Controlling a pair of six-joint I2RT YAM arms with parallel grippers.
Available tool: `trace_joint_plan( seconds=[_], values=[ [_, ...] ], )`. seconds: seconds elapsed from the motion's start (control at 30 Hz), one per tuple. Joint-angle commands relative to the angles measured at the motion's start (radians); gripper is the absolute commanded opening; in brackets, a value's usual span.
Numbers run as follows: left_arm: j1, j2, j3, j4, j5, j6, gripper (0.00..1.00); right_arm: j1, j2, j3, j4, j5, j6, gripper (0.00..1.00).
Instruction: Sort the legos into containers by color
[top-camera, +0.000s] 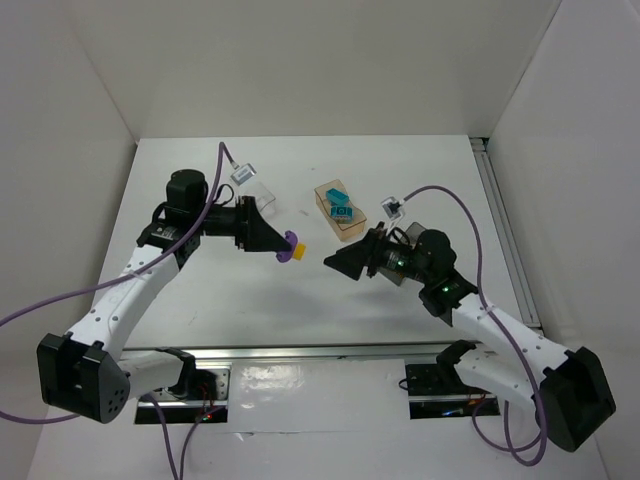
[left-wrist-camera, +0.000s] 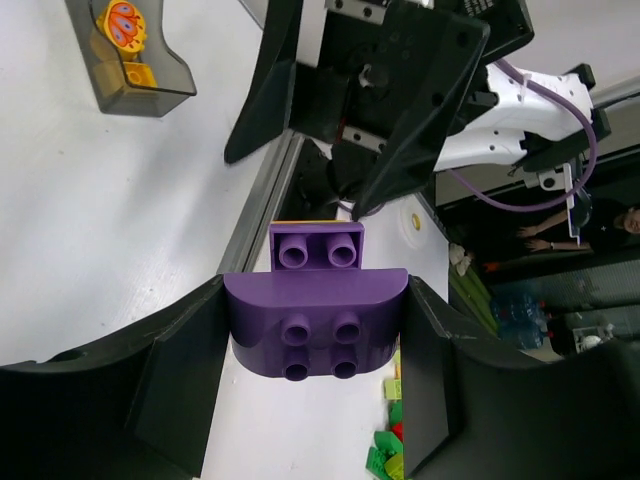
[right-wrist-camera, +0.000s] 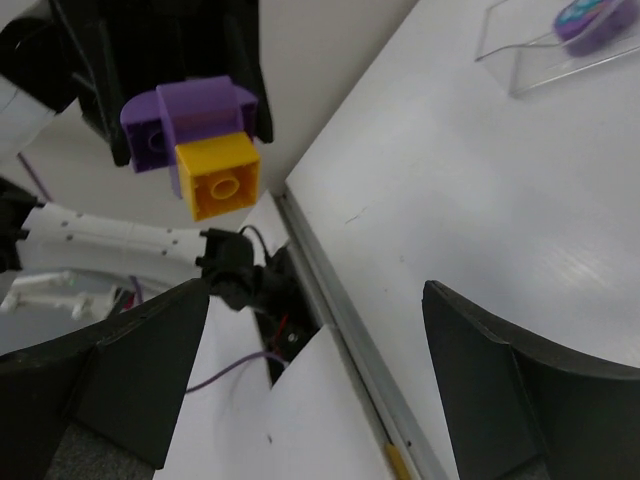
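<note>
I should release the purple lego in the clear container's near end (top-camera: 231, 220), beside the other purple lego, with my left gripper.
My left gripper (top-camera: 283, 245) is shut on a purple lego (left-wrist-camera: 315, 312), a rounded piece with a small purple brick on top, held in the air over the table's middle. A yellow brick (right-wrist-camera: 222, 178) sticks to its far end. My right gripper (top-camera: 333, 262) faces it a short way off, open and empty, its fingers (right-wrist-camera: 505, 380) wide apart. The tan container (top-camera: 350, 228) holds teal legos (top-camera: 338, 203). A purple lego (right-wrist-camera: 590, 18) lies in the clear container (right-wrist-camera: 530, 62). The dark grey container (left-wrist-camera: 150, 85) holds an orange-yellow lego (left-wrist-camera: 125, 25).
A metal rail (top-camera: 320, 350) runs along the table's near edge, with both arm bases in front of it. White walls close the table's back and sides. Loose green bricks (left-wrist-camera: 385, 455) lie beyond the table's edge in the left wrist view.
</note>
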Motion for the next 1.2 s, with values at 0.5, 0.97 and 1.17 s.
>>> trace_joint_plan(
  seconds=[0.5, 0.97, 1.17],
  values=[
    [0.024, -0.002, -0.003, 0.063, 0.116, -0.006, 0.12, 0.176, 0.237, 0.198, 0.234, -0.145, -0.071, 0.93],
    [0.033, -0.013, -0.034, 0.073, 0.137, 0.011, 0.09, 0.176, 0.372, 0.263, 0.384, -0.2, 0.006, 0.61],
    [0.033, -0.013, -0.046, 0.095, 0.147, -0.002, 0.06, 0.176, 0.363, 0.241, 0.393, -0.2, 0.026, 0.31]
  ],
)
